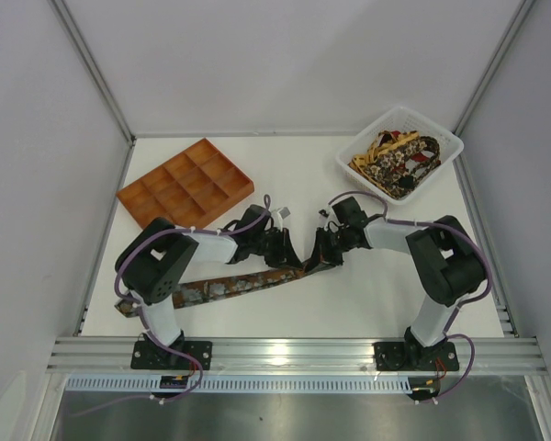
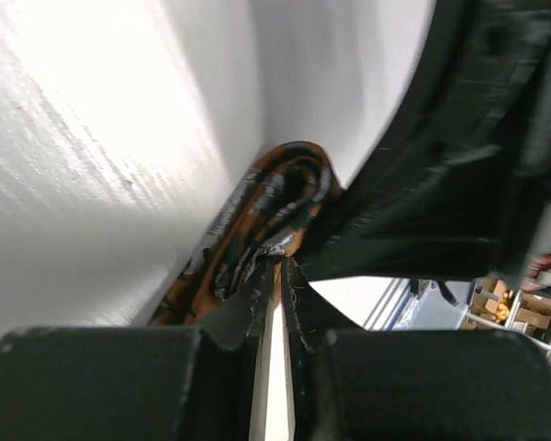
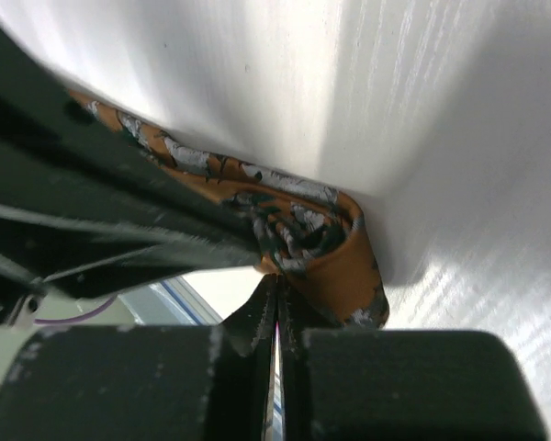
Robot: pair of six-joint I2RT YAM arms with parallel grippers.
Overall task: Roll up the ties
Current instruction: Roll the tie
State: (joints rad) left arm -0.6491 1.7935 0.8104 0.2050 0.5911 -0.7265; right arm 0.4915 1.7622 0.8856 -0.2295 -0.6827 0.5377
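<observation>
The roll's lower edge has my right gripper's shut, empty fingers resting against it, so I need to open them and pinch the curled end (image 3: 356, 287) while my left gripper holds the roll.
One of the ties (image 1: 230, 287), rust-orange with a dark and grey pattern, lies slanted across the near table from the front left to the middle. Its middle end is curled into a small roll (image 2: 266, 207) (image 3: 335, 248). My left gripper (image 1: 299, 260) (image 2: 280, 262) is shut on the edge of that roll, with fabric between its tips. My right gripper (image 1: 315, 256) (image 3: 277, 277) faces it from the other side, shut, its tips against the roll's lower edge; no fabric shows between them. Each wrist view shows the other gripper's black body close by.
A white basket (image 1: 445, 138) at the back right holds more patterned ties (image 1: 399, 158) in a heap. An orange compartment tray (image 1: 185, 182) lies at the back left. Grey walls close in the table on three sides.
</observation>
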